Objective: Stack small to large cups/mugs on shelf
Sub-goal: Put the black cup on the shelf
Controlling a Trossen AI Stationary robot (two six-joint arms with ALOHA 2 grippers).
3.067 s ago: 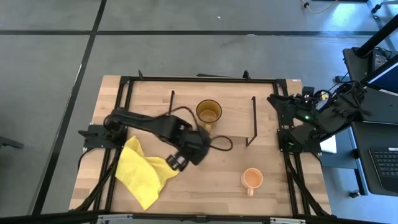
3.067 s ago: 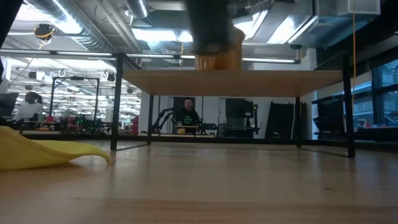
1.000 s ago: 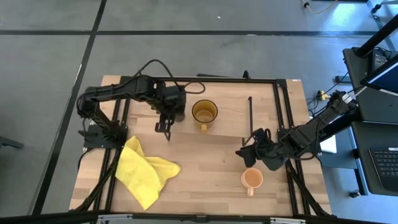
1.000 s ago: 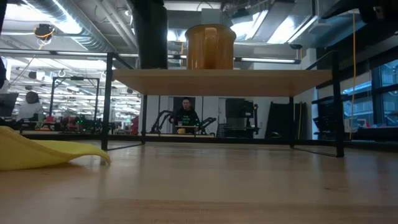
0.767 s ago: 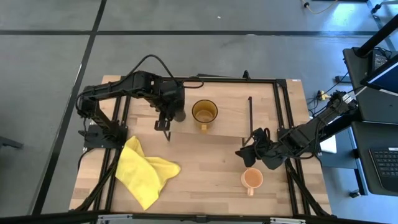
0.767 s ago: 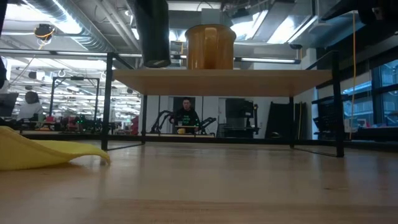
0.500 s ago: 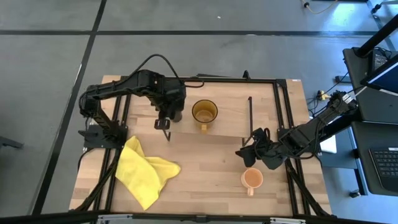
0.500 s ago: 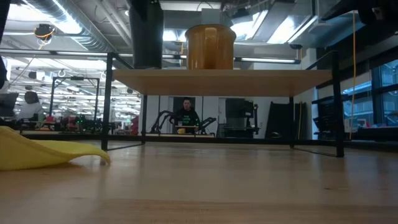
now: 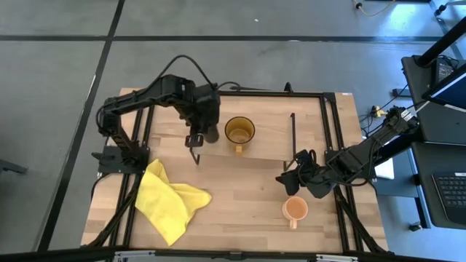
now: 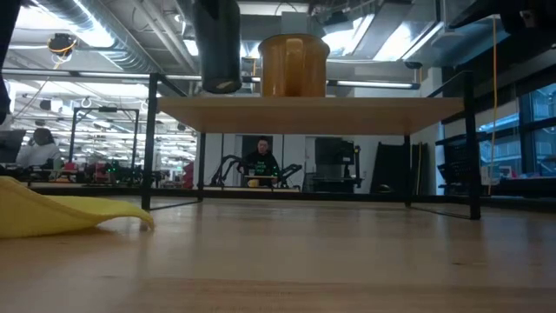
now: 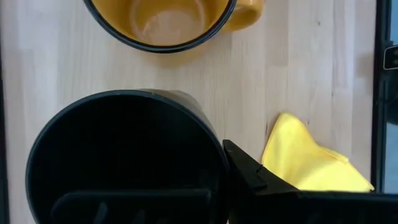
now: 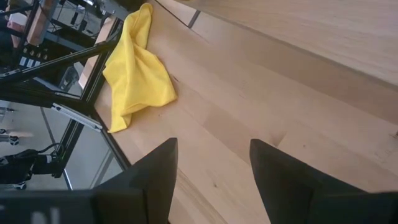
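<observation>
The robot's right gripper should next grasp the peach-orange mug by the far side of the mug's rim [image 9: 301, 199], opposite its handle.
My left gripper [image 9: 206, 129] holds a small black cup [image 10: 217, 45] just over the left part of the light-wood shelf [image 10: 347, 113]. The cup is close beside the amber glass mug [image 9: 240, 131], which stands on its base on the shelf [image 9: 271, 142]. In the left wrist view I look down into the black cup [image 11: 118, 155], with the amber mug [image 11: 163, 22] beyond it. The peach-orange mug [image 9: 295, 209] stands on the tabletop at the near right. My right gripper [image 9: 286, 179] is open and empty, just on the far side of that mug. My left gripper holds the black cup by its wall at the rim [image 11: 219, 163], with one finger inside the cup and one finger [image 11: 249, 177] outside. The fingers come from above, pointing down. The cup hangs upright, its bottom [image 10: 221, 89] a little above the shelf board.
A yellow cloth [image 9: 171, 200] lies crumpled on the tabletop at the near left and also shows in the right wrist view [image 12: 137, 65]. The shelf's thin dark legs [image 10: 149, 143] stand on the table. A person sits in the room beyond the table [image 10: 261, 161].
My left arm has lifted slightly with the black cup. The cup has stayed over the shelf beside the amber mug and has risen slightly.
</observation>
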